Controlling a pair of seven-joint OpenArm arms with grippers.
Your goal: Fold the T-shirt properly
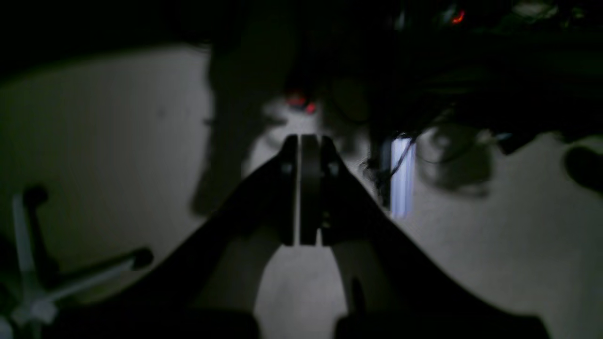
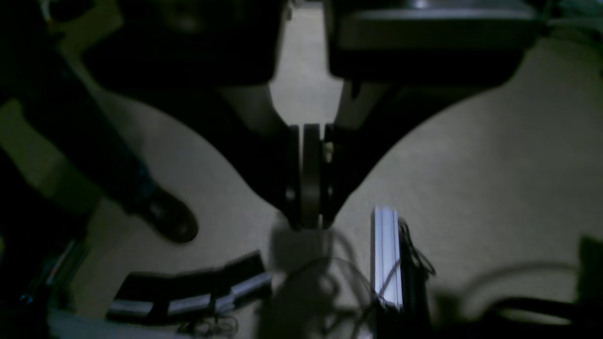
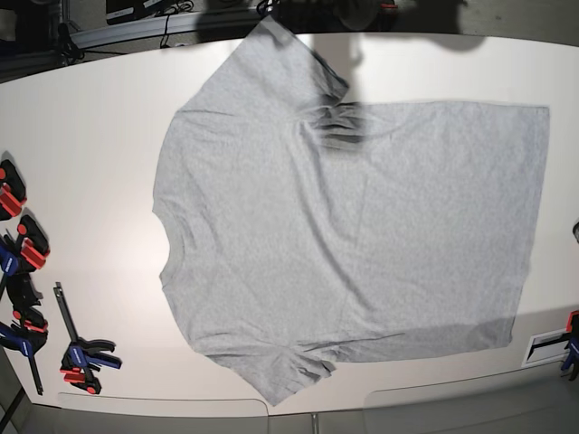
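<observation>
The T-shirt's near sleeve reaches the table's near edge. My right gripper needs to go there next and close on the sleeve's middle [image 3: 273,61].
The T-shirt [image 3: 353,244] lies spread flat on the white table [image 3: 90,136] in the base view, light grey, with a plain face up. Its neck points left, its hem runs down the right side, and one sleeve [image 3: 280,54] reaches the far edge while the other [image 3: 294,375] lies near the front edge. Some wrinkles sit by the upper sleeve. Neither arm shows in the base view. The left gripper [image 1: 309,141] is shut with nothing in it, over dim floor. The right gripper [image 2: 308,221] is also shut and holds nothing.
Several red and blue clamps [image 3: 27,298] lie along the table's left edge, and another clamp [image 3: 570,339] sits at the right. Below the wrists are floor, an aluminium profile [image 2: 386,254] with cables, a chair base [image 1: 33,282] and a dark shoe [image 2: 169,219].
</observation>
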